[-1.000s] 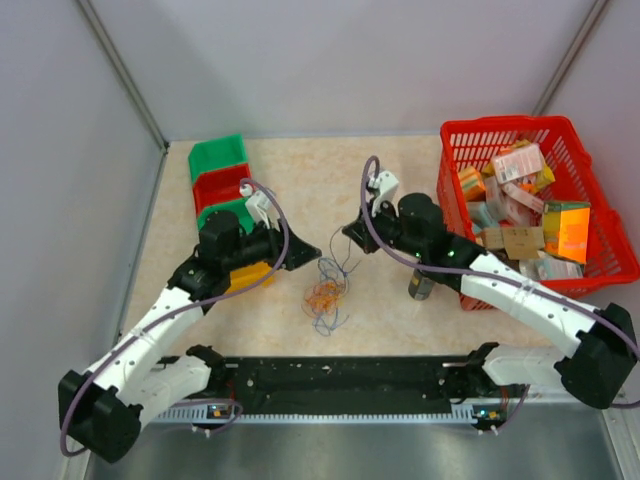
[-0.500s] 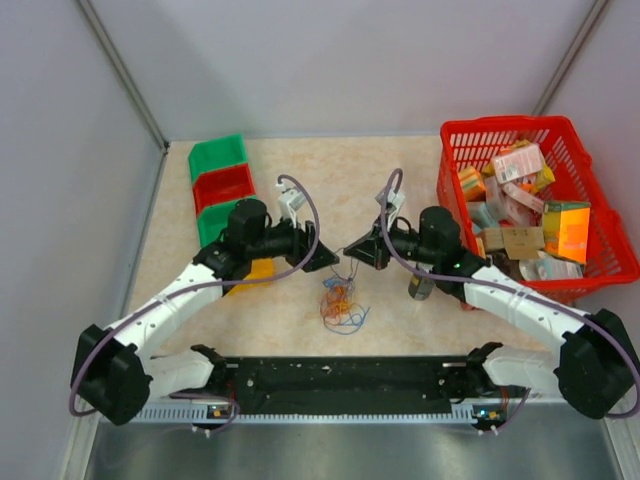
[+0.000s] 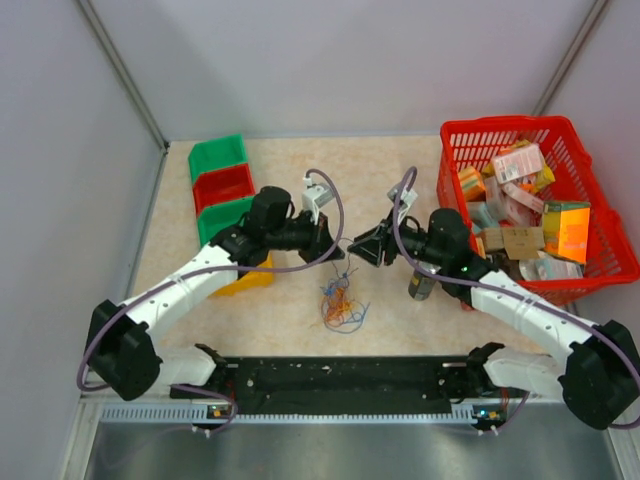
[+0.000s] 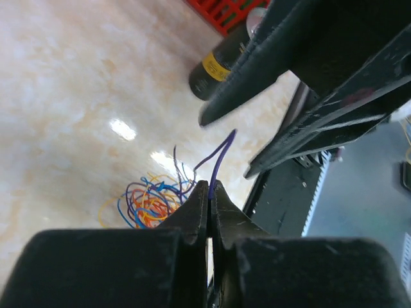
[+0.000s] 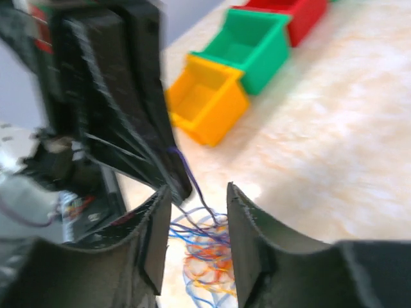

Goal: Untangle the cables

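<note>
Next, I pinch the tangle's top [image 3: 337,285] with my right gripper before my left gripper pulls away, because the purple cable in my left gripper still runs into the tangle.
The cables [image 3: 341,306] are a small tangle of blue, orange and purple wires on the table between the two arms; they also show in the left wrist view [image 4: 149,205] and the right wrist view [image 5: 207,255]. My left gripper [image 3: 338,251] hovers well above the tangle, tip to tip with the right one. It [image 4: 210,187] is shut on a purple cable [image 4: 219,159] that sticks up past the fingertips. My right gripper [image 3: 354,248] [image 5: 198,194] is open. The purple cable [image 5: 190,172] runs down between its jaws to the tangle, touching neither finger.
A red basket [image 3: 520,128] full of packets stands at the right. A dark can [image 3: 420,287] lies beside it, under the right arm. Green, red and yellow bins [image 3: 222,186] line the left side. A black rail [image 3: 340,375] runs along the near edge.
The left arm has swung right over the tangle until their tips meet, and the right arm has drawn back slightly to the right and front. The left gripper has shut on the purple cable and the right gripper has opened. The tangle has shifted slightly right.
</note>
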